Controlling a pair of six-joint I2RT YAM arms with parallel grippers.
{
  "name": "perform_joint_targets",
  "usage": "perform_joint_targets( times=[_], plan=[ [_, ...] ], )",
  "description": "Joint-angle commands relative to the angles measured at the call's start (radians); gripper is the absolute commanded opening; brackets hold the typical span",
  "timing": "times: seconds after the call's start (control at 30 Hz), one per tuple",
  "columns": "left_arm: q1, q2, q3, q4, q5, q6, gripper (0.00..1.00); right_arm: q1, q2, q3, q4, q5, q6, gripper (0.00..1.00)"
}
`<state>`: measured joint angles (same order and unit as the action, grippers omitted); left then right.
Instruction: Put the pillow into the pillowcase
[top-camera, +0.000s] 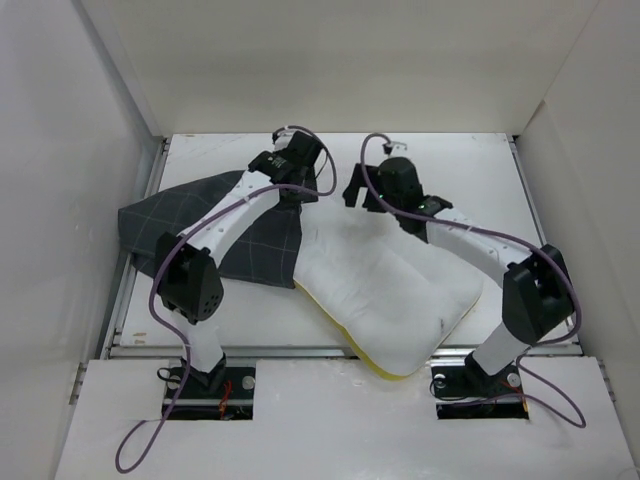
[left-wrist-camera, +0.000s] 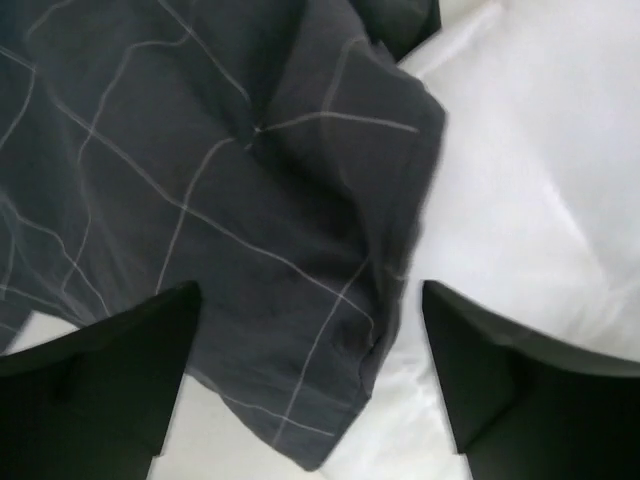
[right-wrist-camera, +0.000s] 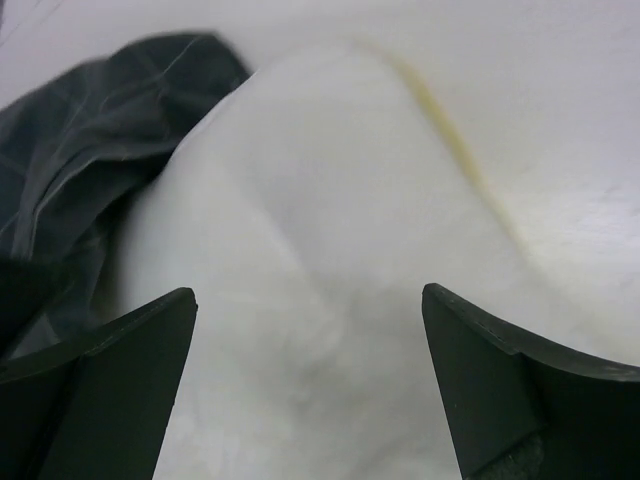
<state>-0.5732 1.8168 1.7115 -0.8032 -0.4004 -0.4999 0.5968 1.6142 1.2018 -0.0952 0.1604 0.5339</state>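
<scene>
My right gripper is to grab the white pillow next by its far yellow edge (top-camera: 341, 189) (right-wrist-camera: 443, 130), near the corner beside the dark grey pillowcase.
The white pillow (top-camera: 385, 290) with a yellow piped edge lies diagonally across the table middle, its near corner over the front edge. The dark grey grid pillowcase (top-camera: 200, 235) lies at the left, its right edge against the pillow's far left end. My left gripper (top-camera: 300, 192) is open above the pillowcase's edge; in the left wrist view the pillowcase (left-wrist-camera: 250, 200) lies between the fingers beside the pillow (left-wrist-camera: 520, 200). My right gripper (top-camera: 355, 195) is open over the pillow's far end; in the right wrist view the pillow (right-wrist-camera: 320, 280) fills the gap, with the pillowcase (right-wrist-camera: 80, 170) at left.
White walls (top-camera: 60, 200) enclose the table on the left, back and right. A metal rail (top-camera: 300, 350) runs along the table's front edge, with both arm bases just below it.
</scene>
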Motion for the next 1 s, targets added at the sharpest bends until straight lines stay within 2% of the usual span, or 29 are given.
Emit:
perform_joint_targets(
  times=[0.0, 0.2, 0.27, 0.37, 0.47, 0.6, 0.7, 0.73, 0.77, 0.8, 0.87, 0.9, 0.93, 0.97],
  plan=[
    [0.018, -0.068, 0.033, -0.037, -0.083, -0.014, 1.0, -0.084, 0.036, 0.07, 0.055, -0.099, -0.106, 1.0],
    [0.038, 0.051, 0.221, -0.028, -0.028, 0.121, 1.0, -0.172, 0.197, 0.24, 0.037, -0.239, -0.184, 1.0],
    [0.047, 0.163, 0.378, -0.048, 0.014, 0.187, 1.0, -0.202, 0.239, 0.275, 0.037, -0.26, -0.204, 1.0],
    [0.047, 0.301, 0.557, -0.112, 0.003, 0.256, 1.0, -0.212, 0.312, 0.34, 0.028, -0.315, -0.213, 1.0],
    [0.058, 0.329, 0.551, -0.113, 0.012, 0.294, 1.0, -0.212, 0.37, 0.369, 0.074, -0.384, -0.224, 1.0],
    [0.078, 0.305, 0.394, -0.085, -0.003, 0.313, 1.0, -0.212, 0.423, 0.409, 0.086, -0.433, -0.213, 1.0],
    [0.087, 0.305, 0.34, -0.076, 0.017, 0.301, 1.0, -0.212, 0.447, 0.409, 0.098, -0.456, -0.203, 1.0],
    [0.087, 0.317, 0.311, -0.076, 0.017, 0.301, 0.97, -0.212, 0.447, 0.409, 0.098, -0.475, -0.203, 1.0],
    [0.096, 0.326, 0.298, -0.076, 0.017, 0.287, 0.94, -0.212, 0.458, 0.409, 0.109, -0.487, -0.203, 1.0],
    [0.096, 0.337, 0.289, -0.076, -0.009, 0.287, 0.78, -0.212, 0.469, 0.409, 0.12, -0.496, -0.192, 1.0],
    [0.105, 0.397, 0.33, -0.12, -0.053, 0.243, 0.55, -0.212, 0.478, 0.38, 0.146, -0.554, -0.192, 0.87],
    [0.105, 0.424, 0.377, -0.148, -0.067, 0.226, 0.41, -0.212, 0.489, 0.371, 0.175, -0.579, -0.192, 0.77],
    [0.116, 0.479, 0.434, -0.175, -0.08, 0.21, 0.08, -0.212, 0.489, 0.37, 0.19, -0.608, -0.192, 0.3],
    [0.116, 0.499, 0.545, -0.209, -0.089, 0.198, 0.0, -0.212, 0.498, 0.355, 0.202, -0.68, -0.192, 0.13]
  ],
)
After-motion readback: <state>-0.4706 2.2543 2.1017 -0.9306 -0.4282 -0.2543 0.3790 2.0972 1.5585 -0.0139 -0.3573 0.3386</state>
